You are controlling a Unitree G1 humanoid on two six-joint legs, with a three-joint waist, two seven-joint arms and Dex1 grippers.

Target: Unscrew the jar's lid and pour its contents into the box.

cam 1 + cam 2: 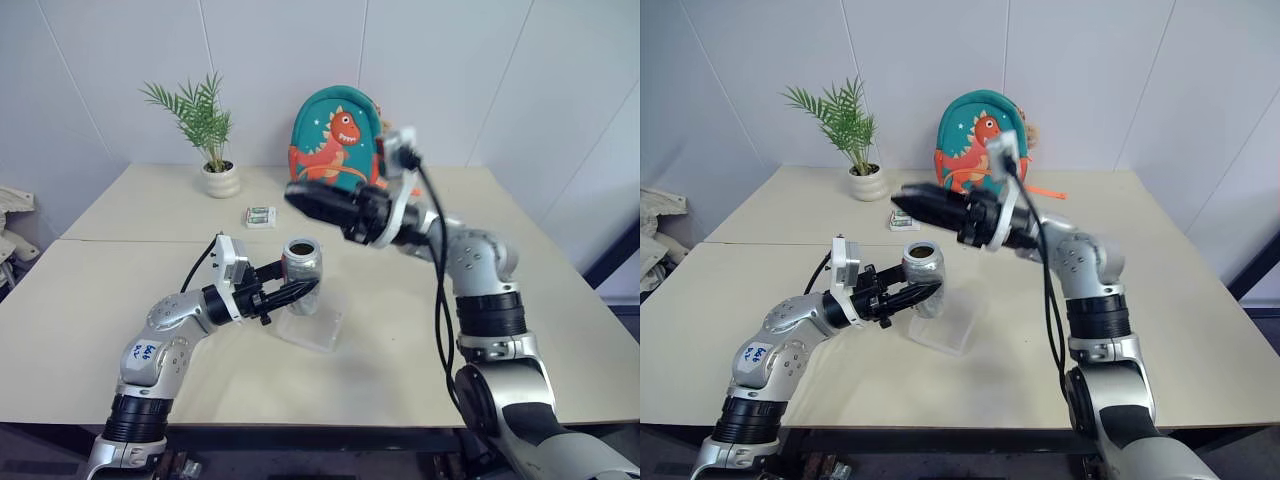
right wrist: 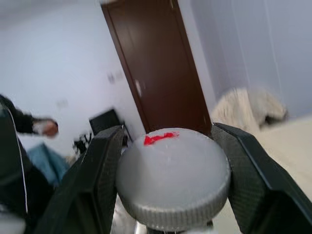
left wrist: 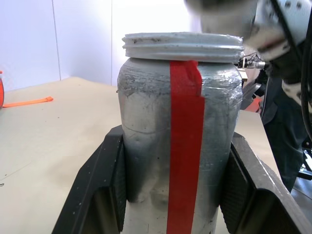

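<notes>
My right gripper will put the lid down on the bare beige table (image 1: 454, 299), well away from the box, on that gripper's side.
My left gripper (image 1: 296, 290) is shut on the jar (image 1: 302, 268), its fingers (image 3: 109, 180) pressed against both sides. The jar is silvery with a red vertical stripe (image 3: 185, 146) and stands upright over the box (image 1: 312, 330), a shallow clear tray on the table. Its threaded mouth (image 3: 181, 45) is uncovered; the contents are hidden inside the dark opening (image 1: 301, 247). My right gripper (image 2: 168, 146) is shut on the lid (image 2: 173, 183), a round grey cap with a red mark. That gripper (image 1: 303, 198) hangs high above the jar, apart from it.
A white plant pot (image 1: 221, 181) with a palm, a teal dinosaur backpack (image 1: 335, 140) and a small white-and-green packet (image 1: 261, 215) sit at the back of the beige table (image 1: 120, 300). A person (image 2: 29, 129) and a brown door (image 2: 156, 73) are across the room.
</notes>
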